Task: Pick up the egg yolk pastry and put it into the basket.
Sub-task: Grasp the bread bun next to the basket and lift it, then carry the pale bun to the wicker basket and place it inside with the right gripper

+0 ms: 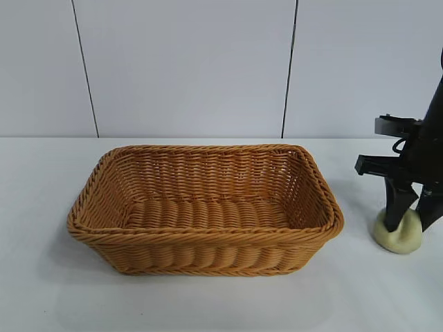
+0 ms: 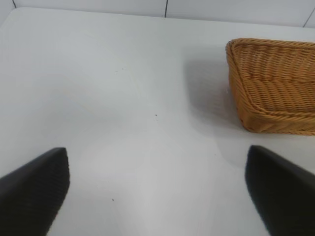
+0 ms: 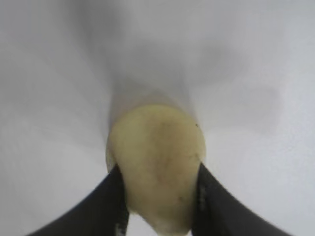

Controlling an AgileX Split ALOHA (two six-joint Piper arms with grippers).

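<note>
Next, my right gripper releases the egg yolk pastry. It will go on the middle of the basket's bottom (image 1: 208,211), just behind the basket's front rim.
The egg yolk pastry (image 1: 396,238) is a pale cream-yellow lump resting on the white table to the right of the basket (image 1: 208,236). My right gripper (image 1: 408,226) comes down on it from above, its two black fingers pressed against the pastry's sides. In the right wrist view the pastry (image 3: 156,152) fills the gap between the fingers and looks squeezed by my right gripper (image 3: 158,196). The golden-brown wicker basket is empty. My left gripper (image 2: 157,189) is open and empty above bare table, with the basket's corner (image 2: 268,81) some way beyond it.
The white table (image 1: 41,207) runs back to a pale panelled wall. A narrow strip of table separates the basket's right rim from the pastry.
</note>
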